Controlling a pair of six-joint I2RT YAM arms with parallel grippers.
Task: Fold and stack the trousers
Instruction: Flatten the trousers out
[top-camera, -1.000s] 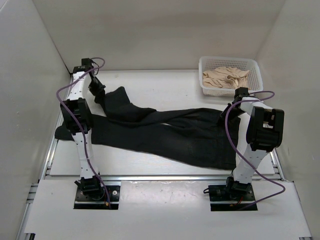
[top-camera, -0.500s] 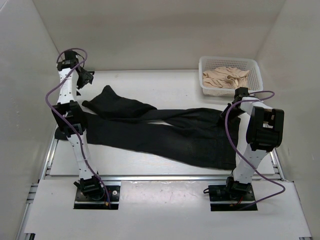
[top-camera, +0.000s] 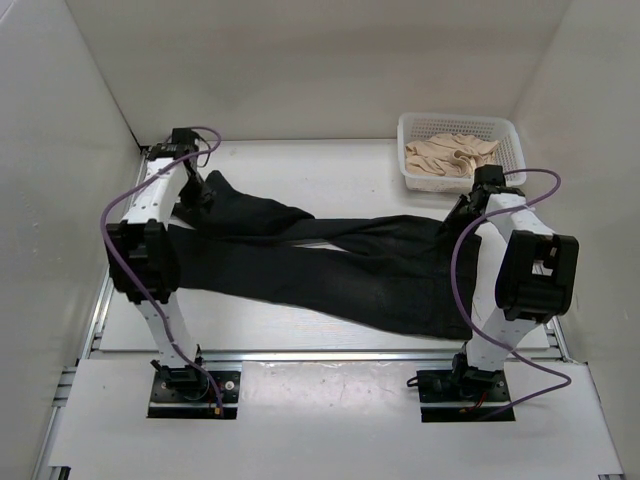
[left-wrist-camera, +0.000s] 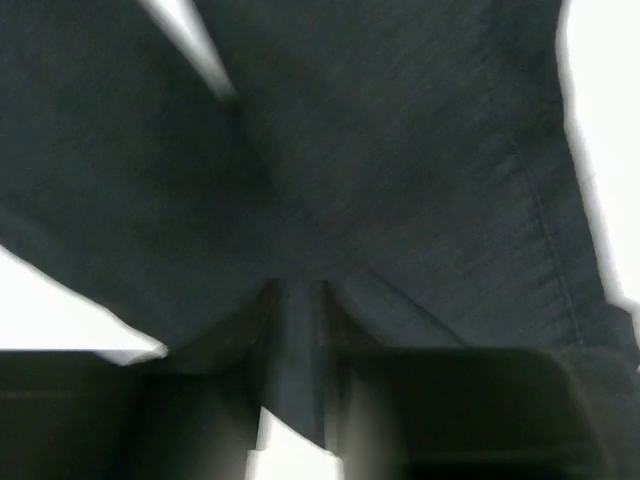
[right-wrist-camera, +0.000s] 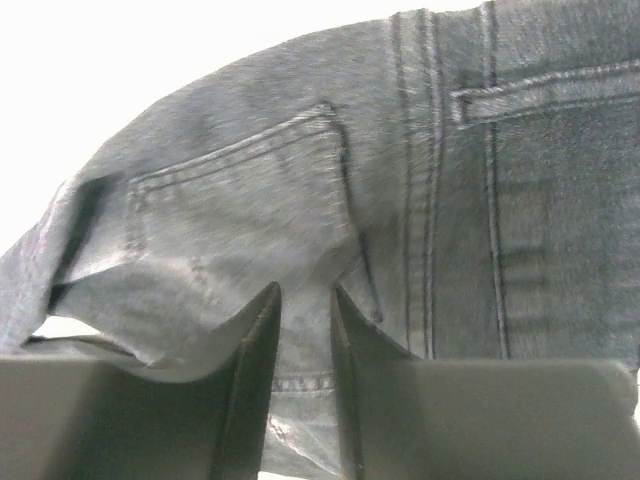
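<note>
The back leg's end slants onto the front leg, so next my left gripper takes the back leg's inner edge (top-camera: 182, 212) and draws it toward the back wall.
The black trousers (top-camera: 330, 265) lie spread across the table, waist at the right and legs running left. One leg end is bunched at the back left. My left gripper (top-camera: 200, 192) is shut on that leg end; in the left wrist view the fingers (left-wrist-camera: 295, 340) pinch a fold of the dark cloth (left-wrist-camera: 380, 150). My right gripper (top-camera: 462, 212) is at the waist end, its jaws nearly together over a back pocket (right-wrist-camera: 250, 200); the fingertips (right-wrist-camera: 262, 330) hover above the cloth.
A white basket (top-camera: 506, 135) holding a beige garment (top-camera: 450, 152) stands at the back right, just behind my right gripper. White walls enclose the table on the left, back and right. A metal rail (top-camera: 330, 355) runs along the near edge.
My left gripper swung out to the back left with the leg end, then came back right and nearer. The leg end shifted with it. My right arm's elbow moved slightly right.
</note>
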